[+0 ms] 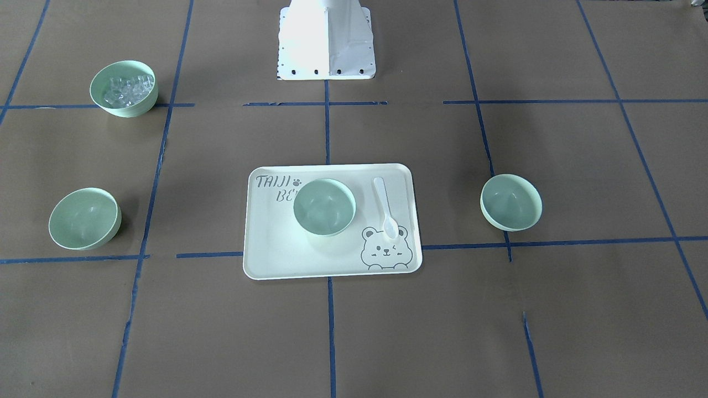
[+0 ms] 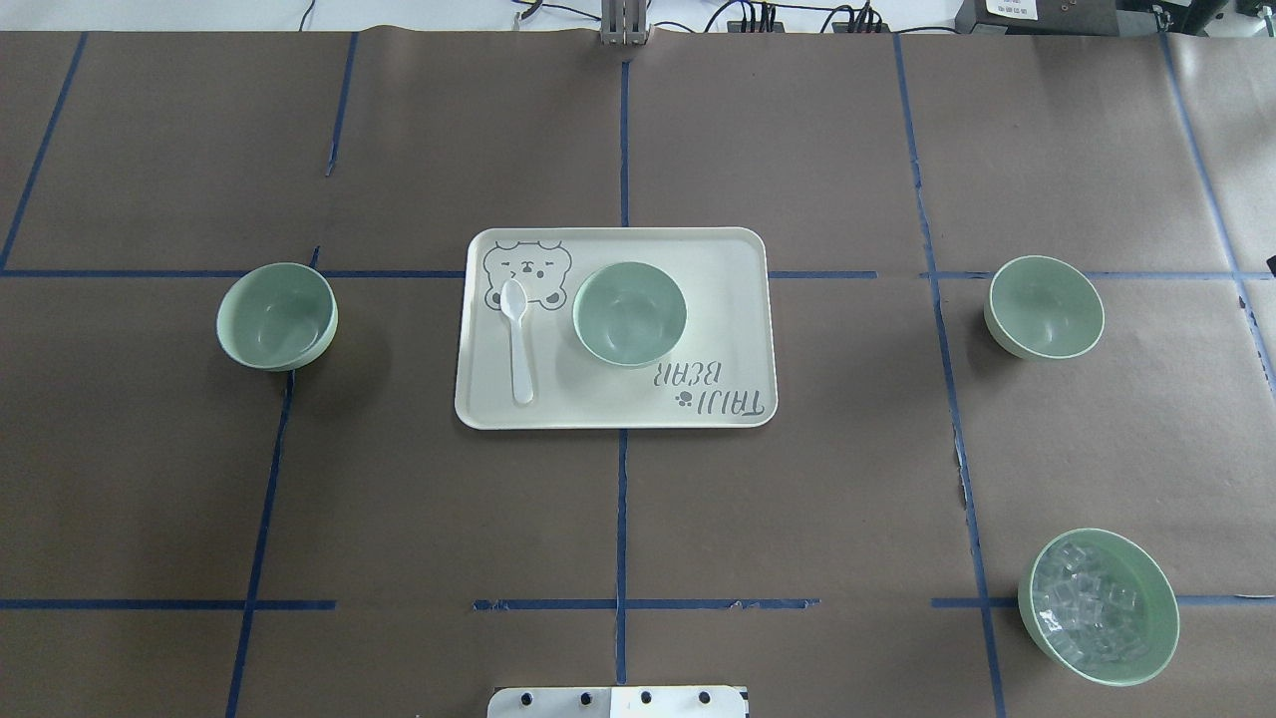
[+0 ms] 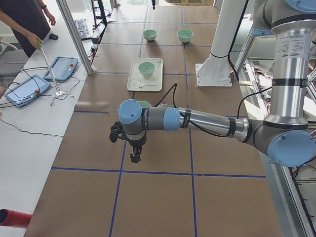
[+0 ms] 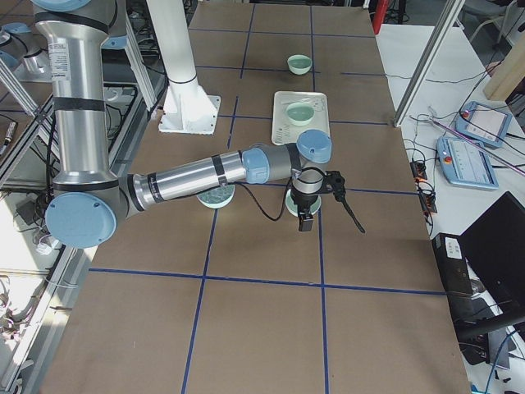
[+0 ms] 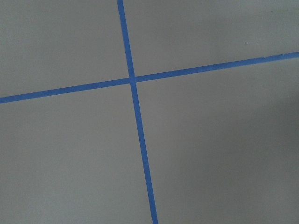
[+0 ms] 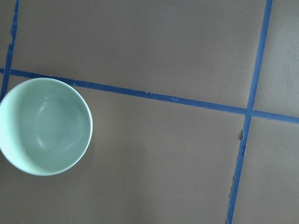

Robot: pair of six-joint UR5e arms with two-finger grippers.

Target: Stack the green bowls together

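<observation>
The plain green bowl nearest the clear cubes should be grabbed next by my right gripper, which will close on the bowl's rim (image 1: 53, 213) (image 6: 91, 131) on the side away from the tray.
Three plain green bowls stand apart. One (image 2: 277, 316) is on the table's left, one (image 2: 629, 313) sits on the bear-print tray (image 2: 718, 289), and one (image 2: 1045, 306) is on the right. The right wrist view shows the right-hand bowl (image 6: 44, 126) at its left edge. My left gripper (image 3: 134, 158) shows only in the exterior left view, hanging over the table near the left bowl (image 3: 144, 104); I cannot tell whether it is open. My right gripper (image 4: 305, 222) shows only in the exterior right view, over the right bowl (image 4: 292, 207); I cannot tell its state either.
A green bowl of clear cubes (image 2: 1099, 606) stands at the near right. A white spoon (image 2: 518, 339) lies on the tray beside the middle bowl. Blue tape lines cross the brown table. An operator (image 3: 24, 24) stands at the far side with pendants (image 3: 22, 91).
</observation>
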